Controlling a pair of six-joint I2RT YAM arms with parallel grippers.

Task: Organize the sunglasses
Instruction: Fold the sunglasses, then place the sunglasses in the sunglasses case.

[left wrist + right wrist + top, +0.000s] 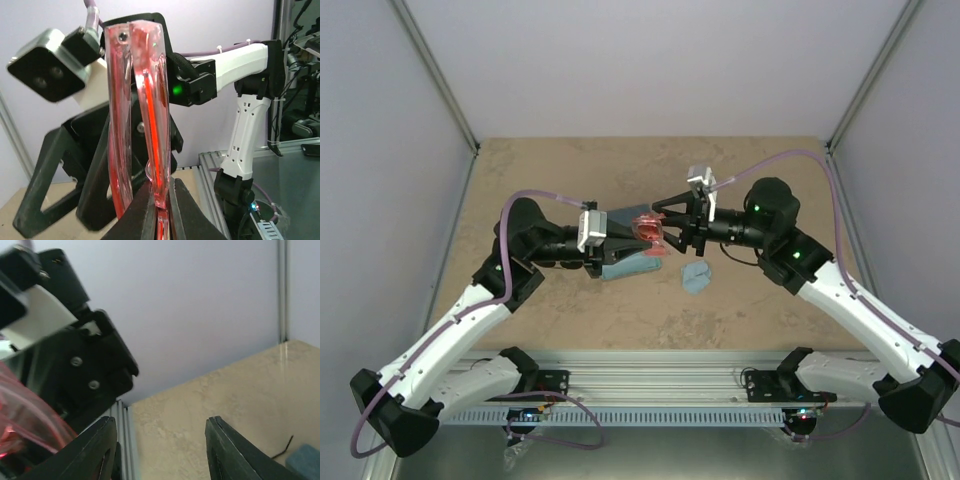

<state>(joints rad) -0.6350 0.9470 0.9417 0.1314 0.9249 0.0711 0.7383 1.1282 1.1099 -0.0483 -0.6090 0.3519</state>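
The red-framed sunglasses, held in the air over the case, will be let go by my left gripper inside the near half of the open blue-grey case (629,265).
The red-framed sunglasses (647,228) are folded and held in the air at mid-table, over a blue-grey case (625,266). My left gripper (636,236) is shut on them; in the left wrist view the fingers (142,215) pinch the clear red frame (152,125) at its lower end. My right gripper (667,228) faces it from the right, open, with the glasses outside its fingers. In the right wrist view the jaws (160,450) stand wide apart with nothing between them, and the red frame (20,420) shows at the left edge. The black pair is not in view.
A crumpled light blue cloth (696,276) lies right of the case. The cell walls stand at the left, back and right. The metal rail (650,385) runs along the near edge.
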